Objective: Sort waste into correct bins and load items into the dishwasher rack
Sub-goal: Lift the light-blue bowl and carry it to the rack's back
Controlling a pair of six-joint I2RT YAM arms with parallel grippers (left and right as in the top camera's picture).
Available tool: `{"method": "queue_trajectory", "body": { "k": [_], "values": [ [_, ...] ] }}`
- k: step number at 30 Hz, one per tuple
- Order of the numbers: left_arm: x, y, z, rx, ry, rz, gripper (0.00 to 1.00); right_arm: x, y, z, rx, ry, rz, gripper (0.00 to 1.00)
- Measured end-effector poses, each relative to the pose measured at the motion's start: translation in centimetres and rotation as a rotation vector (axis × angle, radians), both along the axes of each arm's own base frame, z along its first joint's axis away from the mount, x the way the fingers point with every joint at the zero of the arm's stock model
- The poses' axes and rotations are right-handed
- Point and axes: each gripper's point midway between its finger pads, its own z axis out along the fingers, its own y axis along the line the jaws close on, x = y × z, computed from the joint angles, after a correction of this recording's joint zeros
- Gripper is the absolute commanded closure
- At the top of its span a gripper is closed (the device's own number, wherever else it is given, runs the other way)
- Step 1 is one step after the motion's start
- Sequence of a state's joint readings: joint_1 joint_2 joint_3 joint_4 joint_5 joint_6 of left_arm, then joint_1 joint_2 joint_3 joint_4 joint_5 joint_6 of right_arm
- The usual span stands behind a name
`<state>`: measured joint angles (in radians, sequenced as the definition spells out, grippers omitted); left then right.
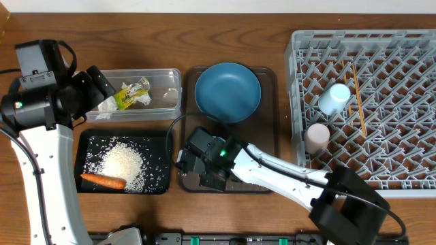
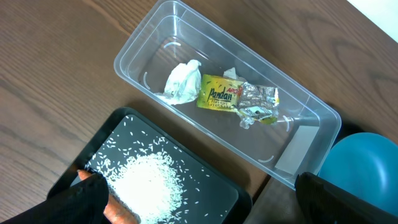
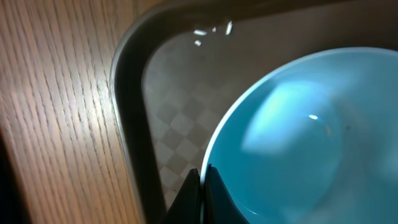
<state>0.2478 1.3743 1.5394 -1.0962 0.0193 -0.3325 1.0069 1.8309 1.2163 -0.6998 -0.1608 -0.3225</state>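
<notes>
Next, I release the light-blue bowl from my right gripper in the rack point(image 1: 350, 55) behind the light-blue cup, near the rack's far rim.
My right gripper point(image 3: 203, 171) is shut on the white rim of the light-blue bowl point(image 3: 298, 143), low in the brown serving tray point(image 3: 130, 124). From overhead the right gripper point(image 1: 204, 173) covers the bowl. The blue plate point(image 1: 227, 92) lies at the tray's far end. My left gripper point(image 2: 205, 208) is open and holds nothing, hovering over the clear tub beside the black tray point(image 2: 112, 134) with rice point(image 2: 152, 186) and carrot point(image 2: 118, 213). The clear tub point(image 2: 143, 37) holds tissue point(image 2: 181, 82) and wrapper point(image 2: 233, 99). The rack point(image 1: 409, 156) carries the light-blue cup point(image 1: 334, 99), pink cup point(image 1: 317, 137) and chopsticks point(image 1: 359, 102).
A few rice grains point(image 3: 211, 31) lie in the brown tray's corner. Bare wooden table point(image 1: 225, 34) shows behind the tub and tray. The left arm's white link point(image 1: 51, 177) runs down the table's left side.
</notes>
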Motion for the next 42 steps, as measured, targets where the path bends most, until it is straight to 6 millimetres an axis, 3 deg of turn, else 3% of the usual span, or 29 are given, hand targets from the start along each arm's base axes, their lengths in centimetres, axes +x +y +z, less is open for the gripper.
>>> {"method": "queue_trajectory", "body": {
  "k": [4,6,11,14,15,18,21,28,33,37,42],
  "values": [
    [0.0,0.0,0.0,0.0,0.0,0.0,0.02,0.7,0.7,2.5,0.022,0.007,-0.041,0.99],
    [0.0,0.0,0.0,0.0,0.0,0.0,0.02,1.6,1.4,4.7,0.068,0.009,-0.065,0.99],
    [0.0,0.0,0.0,0.0,0.0,0.0,0.02,6.6,2.8,14.4,0.334,0.024,-0.174,0.99],
    [0.0,0.0,0.0,0.0,0.0,0.0,0.02,10.3,1.3,20.3,0.493,0.012,-0.254,0.99],
    [0.0,0.0,0.0,0.0,0.0,0.0,0.02,11.1,0.8,21.3,0.521,0.011,-0.272,0.99],
    [0.0,0.0,0.0,0.0,0.0,0.0,0.02,14.8,-2.8,24.3,0.608,0.009,-0.379,0.99],
    [0.0,0.0,0.0,0.0,0.0,0.0,0.02,17.9,-6.4,25.4,0.668,0.016,-0.47,0.99],
    [0.0,0.0,0.0,0.0,0.0,0.0,0.02,25.8,-19.0,29.4,0.888,-0.093,-0.694,0.99],
    [0.0,0.0,0.0,0.0,0.0,0.0,0.02,29.1,-27.3,31.4,0.987,-0.213,-0.819,0.99],
    [0.0,0.0,0.0,0.0,0.0,0.0,0.02,30.9,-32.3,31.0,1.055,-0.21,-0.9,0.99],
    [0.0,0.0,0.0,0.0,0.0,0.0,0.02,33.2,-34.7,27.1,1.128,-0.072,-0.941,0.99]
  ]
}}
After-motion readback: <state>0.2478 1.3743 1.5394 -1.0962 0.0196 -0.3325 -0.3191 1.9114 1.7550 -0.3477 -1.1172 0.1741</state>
